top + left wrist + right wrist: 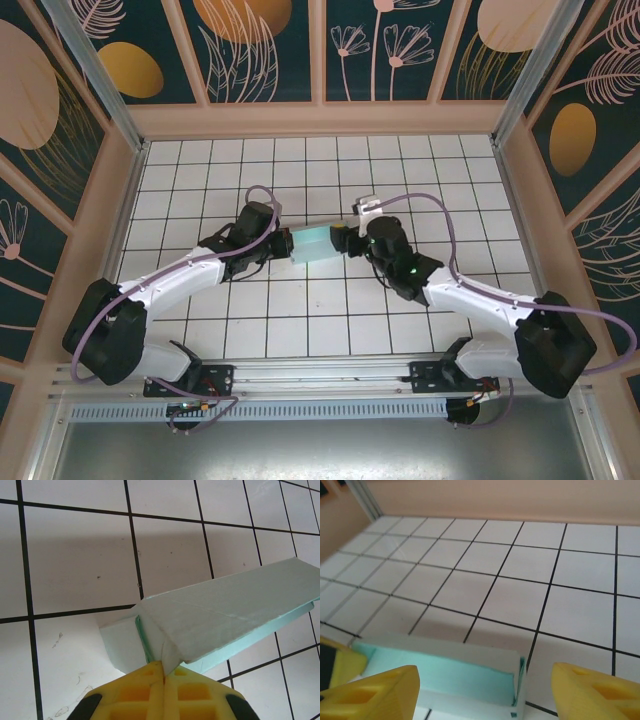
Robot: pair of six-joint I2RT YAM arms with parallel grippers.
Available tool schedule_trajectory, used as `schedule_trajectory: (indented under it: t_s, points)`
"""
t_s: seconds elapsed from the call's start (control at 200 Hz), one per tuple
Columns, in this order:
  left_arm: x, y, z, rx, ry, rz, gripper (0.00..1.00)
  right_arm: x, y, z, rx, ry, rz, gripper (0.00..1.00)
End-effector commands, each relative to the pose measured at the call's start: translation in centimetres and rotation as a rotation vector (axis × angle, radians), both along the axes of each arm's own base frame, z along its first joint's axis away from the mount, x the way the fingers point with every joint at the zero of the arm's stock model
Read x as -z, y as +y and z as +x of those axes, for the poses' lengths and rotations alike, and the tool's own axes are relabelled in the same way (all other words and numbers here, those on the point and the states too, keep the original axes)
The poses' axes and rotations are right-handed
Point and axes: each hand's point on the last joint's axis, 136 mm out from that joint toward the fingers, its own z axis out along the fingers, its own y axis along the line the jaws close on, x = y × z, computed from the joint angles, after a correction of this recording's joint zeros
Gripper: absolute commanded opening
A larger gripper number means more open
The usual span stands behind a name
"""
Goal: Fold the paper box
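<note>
The robot's left gripper is pinching the puckered corner beside the green edge of the paper box (144,640), so it should open around both and then close.
The paper box (318,243), a shallow pale mint-blue box, lies on the white tiled table (300,180) between my two grippers. My left gripper (286,243) is at its left end. In the left wrist view its yellow fingers (150,690) are pressed together on a folded corner of the paper box (225,610). My right gripper (347,241) is at the box's right end. In the right wrist view the right gripper (485,692) stands open, its fingertips (380,692) wide apart on either side of the end wall of the paper box (445,672), apart from it.
Wooden walls (320,120) with patterned panels enclose the table at the back and both sides. The arms' bases (190,380) sit on a metal rail at the near edge. In the right wrist view a yellow finger of the left gripper (340,662) shows at the far left.
</note>
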Motion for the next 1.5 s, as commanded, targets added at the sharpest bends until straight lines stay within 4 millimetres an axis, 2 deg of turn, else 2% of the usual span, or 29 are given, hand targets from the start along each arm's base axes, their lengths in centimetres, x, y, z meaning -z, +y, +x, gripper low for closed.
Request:
schedule_trajectory:
  t_s: [0.0,0.115,0.255,0.536,0.646,0.816,0.971,1.031,1.101,1.171,1.281,1.356,1.491]
  points:
    - [2.9,0.6,-1.8,0.031,0.105,0.07,0.0,-1.0,-0.1,1.2,0.02,0.058,0.136,0.7]
    - [2.9,0.4,-1.9,0.039,0.106,0.058,0.0,-0.3,0.2,2.6,0.048,0.106,0.126,0.69]
    - [2.7,0.2,-2.0,0.045,0.104,0.045,0.0,2.2,0.0,3.7,0.102,0.19,0.06,0.64]
    - [1.6,-0.5,-2.2,0.068,0.083,-0.008,0.0,5.9,-0.7,3.7,0.13,0.286,0.065,0.52]
    - [1.2,-0.3,-2.2,0.057,0.077,-0.01,0.07,6.9,-0.6,3.6,0.131,0.309,0.061,0.51]
    - [-0.6,-0.4,-2.3,0.054,0.045,-0.05,0.18,7.6,-0.7,3.7,0.144,0.326,0.059,0.51]
    - [-1.6,-0.2,-2.4,0.059,0.021,-0.053,0.31,8.3,-0.5,3.8,0.145,0.343,0.06,0.51]
    - [-2.0,-0.5,-2.5,0.089,0.003,-0.063,0.34,8.6,-0.4,3.7,0.144,0.35,0.058,0.51]
    - [-3.1,-1.3,-2.8,0.142,-0.04,-0.114,0.37,8.7,-0.4,3.8,0.143,0.351,0.058,0.51]
    - [-5.5,-2.2,-2.9,0.17,-0.109,-0.198,0.46,8.9,-0.4,3.8,0.143,0.352,0.054,0.51]
    - [-7.4,-0.9,-1.2,0.053,-0.183,-0.193,0.61,8.8,-0.4,3.7,0.139,0.35,0.052,0.51]
    - [-7.4,0.2,0.0,-0.026,-0.197,-0.142,0.67,8.9,-0.3,3.7,0.137,0.351,0.053,0.51]
    - [-5.4,1.0,1.3,-0.09,-0.145,-0.05,0.67,8.8,-0.2,3.6,0.128,0.352,0.059,0.51]
